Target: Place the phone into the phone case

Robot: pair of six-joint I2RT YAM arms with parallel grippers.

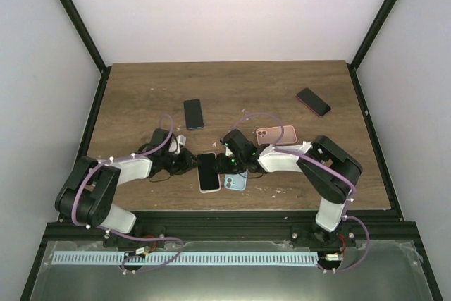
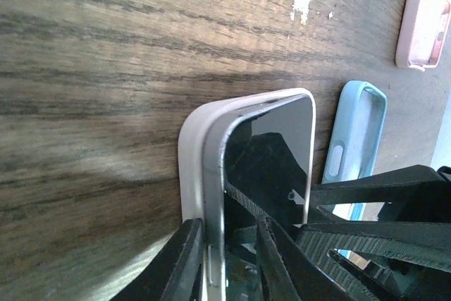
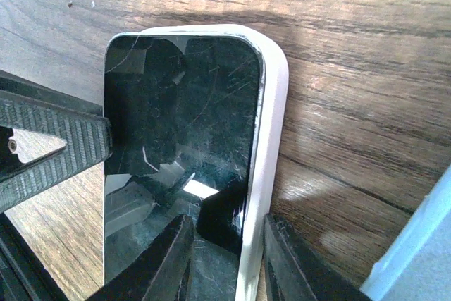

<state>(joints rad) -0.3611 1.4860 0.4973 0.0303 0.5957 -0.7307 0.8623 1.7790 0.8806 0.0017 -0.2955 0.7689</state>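
I can see the phone's metal edge standing above the case's side beyond my left gripper's hold on the far corner, so next I open my left gripper and take the case's side nearer its middle [image 1: 199,175].
A black-screened phone [image 1: 207,170] lies face up in a white phone case [image 1: 208,189] near the table's front edge. In the left wrist view the phone [image 2: 278,139] has its near metal edge standing a little above the case wall [image 2: 189,153]. My left gripper [image 2: 229,222] straddles that edge, slightly open, with one finger against the case's outside and the other on the glass. My right gripper [image 3: 227,220] straddles the opposite side of the case [image 3: 273,103] the same way, one finger over the phone's screen [image 3: 176,96]. In the top view the left gripper [image 1: 189,163] and the right gripper [image 1: 227,163] flank the phone.
An empty light blue case [image 1: 235,182] lies just right of the phone, under the right arm. A pink case [image 1: 275,134] sits behind it. A dark phone [image 1: 193,113] lies at centre back and another dark phone [image 1: 313,101] at back right. White flecks dot the wood.
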